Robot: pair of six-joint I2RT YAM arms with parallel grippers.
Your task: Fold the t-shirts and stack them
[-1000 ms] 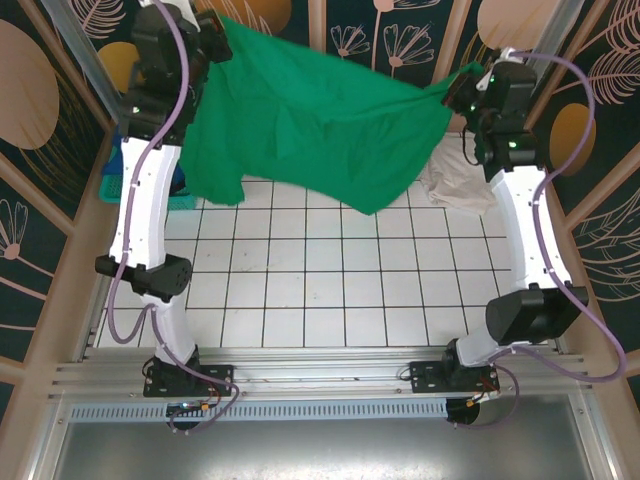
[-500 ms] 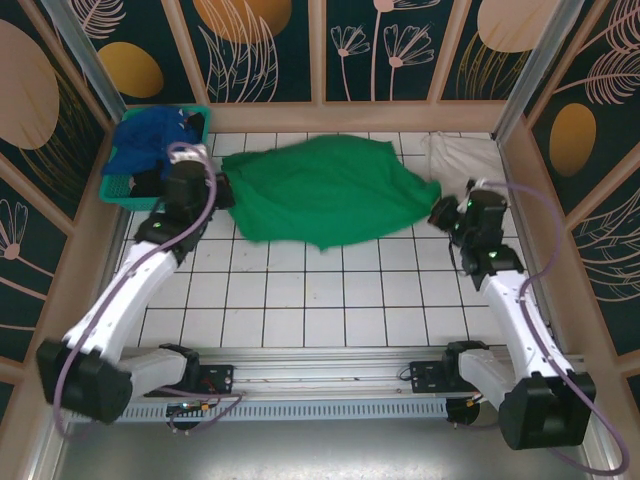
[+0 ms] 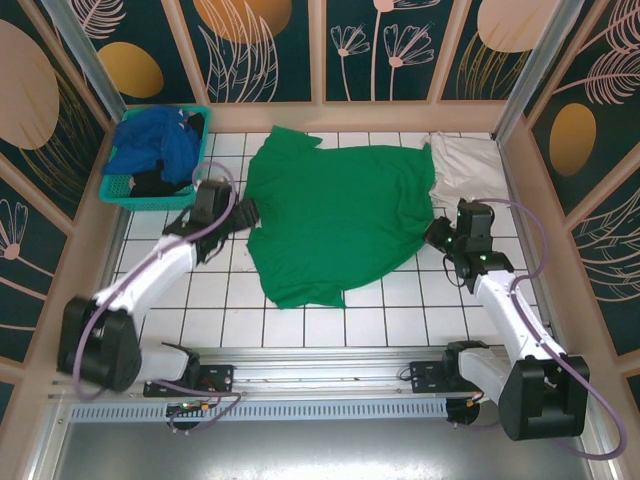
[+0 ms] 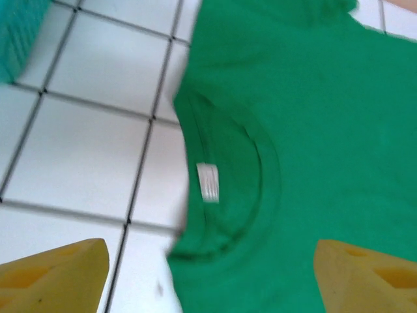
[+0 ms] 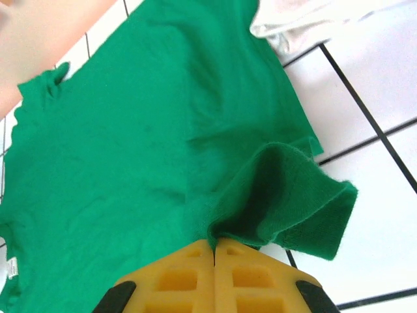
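I need to let go of the green t-shirt's fold with my right gripper on the bare tiles (image 3: 413,273) beside its curved near edge.
The bright green t-shirt (image 3: 340,220) lies spread on the tiled table, collar toward the left. In the left wrist view its collar and white label (image 4: 208,181) lie just ahead of my left gripper (image 4: 212,287), whose yellow fingers (image 4: 55,277) stand wide open on either side of the cloth. My left gripper (image 3: 245,212) sits at the shirt's left edge. My right gripper (image 3: 437,232) is at the shirt's right edge, and my right gripper (image 5: 214,242) is shut on a raised fold of the green t-shirt (image 5: 130,130). The cream-white shirt (image 3: 460,165) lies at the back right. The royal-blue shirt (image 3: 155,145) is heaped in the basket.
The teal lattice basket (image 3: 118,188) stands at the back left, its corner (image 4: 19,32) in the left wrist view. Wooden walls close in the table at the back and sides. White tiles (image 3: 330,320) lie bare between the shirt and the arm bases.
Both arms came down from holding the green shirt in the air and laid it flat on the tiles. The left gripper has let go of the collar; the right still pinches the hem.
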